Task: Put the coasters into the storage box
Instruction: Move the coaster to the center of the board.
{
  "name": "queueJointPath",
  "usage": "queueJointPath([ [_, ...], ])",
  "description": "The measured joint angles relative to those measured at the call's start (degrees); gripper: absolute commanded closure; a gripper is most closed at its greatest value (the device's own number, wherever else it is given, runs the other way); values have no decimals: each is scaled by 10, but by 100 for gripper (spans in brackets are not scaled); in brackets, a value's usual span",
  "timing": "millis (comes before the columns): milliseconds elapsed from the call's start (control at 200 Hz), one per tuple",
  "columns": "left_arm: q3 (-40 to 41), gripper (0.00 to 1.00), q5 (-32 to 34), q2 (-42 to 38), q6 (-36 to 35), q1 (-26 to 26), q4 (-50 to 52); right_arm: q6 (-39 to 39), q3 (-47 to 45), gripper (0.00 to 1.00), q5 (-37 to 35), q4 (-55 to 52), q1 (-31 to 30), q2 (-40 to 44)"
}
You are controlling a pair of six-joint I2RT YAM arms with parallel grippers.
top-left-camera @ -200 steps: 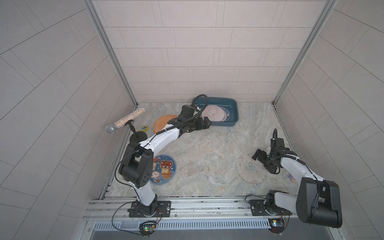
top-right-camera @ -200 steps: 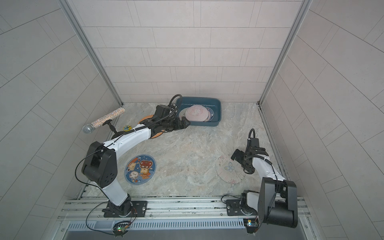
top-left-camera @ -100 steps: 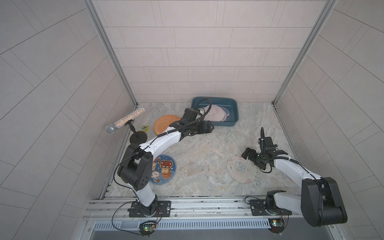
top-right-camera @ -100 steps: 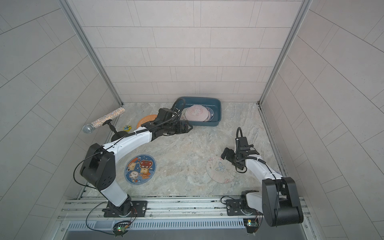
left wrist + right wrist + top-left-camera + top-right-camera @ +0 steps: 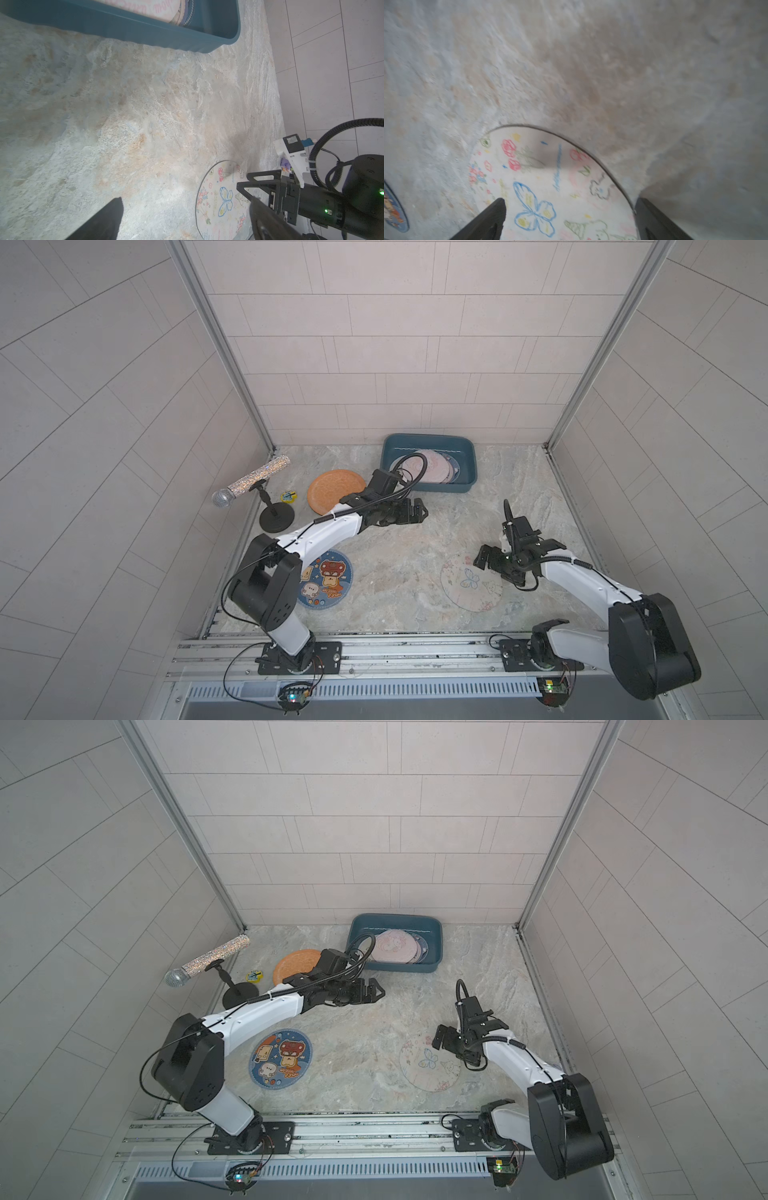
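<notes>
My left gripper will grab the edge of the cream butterfly coaster (image 5: pixel 444 586) (image 5: pixel 200 218), next to its flowers and across the butterfly from my right gripper.
The teal storage box (image 5: pixel 441 488) stands at the back with several coasters in it, a pink one (image 5: pixel 428 466) on top. On the table lie an orange coaster (image 5: pixel 332 489), a blue cartoon coaster (image 5: pixel 328 578) and a cream butterfly coaster (image 5: pixel 469 585). My left gripper (image 5: pixel 422 512) is open and holds nothing, in front of the box's near wall (image 5: pixel 145 35). My right gripper (image 5: pixel 484 558) is open, low over the far right edge of the cream coaster (image 5: pixel 550 176); one finger is over the disc and the other beyond its rim.
A glitter microphone (image 5: pixel 249 485) on a black round stand base (image 5: pixel 276 518) stands at the left wall, with a tiny yellow badge (image 5: pixel 288 496) beside it. Tiled walls close in three sides. A metal rail (image 5: pixel 415 651) runs along the front.
My left gripper has drawn back a little from the box's near wall toward the table's middle. My right gripper has swung leftward, and the cream coaster has slid a little left with it.
</notes>
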State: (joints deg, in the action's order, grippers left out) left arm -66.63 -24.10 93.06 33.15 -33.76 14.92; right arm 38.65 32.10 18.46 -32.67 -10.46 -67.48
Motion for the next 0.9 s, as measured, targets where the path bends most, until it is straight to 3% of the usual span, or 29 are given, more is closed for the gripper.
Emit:
queueJointPath([
  [295,18,0,0,-8,0,-17,1,-7,-35,2,7,-46,0,50],
  [490,35,0,0,-9,1,-23,1,-8,-22,3,38,-24,-26,12],
  [896,115,0,-1,-49,7,-29,18,0,20,3,104,54,-136,-72],
])
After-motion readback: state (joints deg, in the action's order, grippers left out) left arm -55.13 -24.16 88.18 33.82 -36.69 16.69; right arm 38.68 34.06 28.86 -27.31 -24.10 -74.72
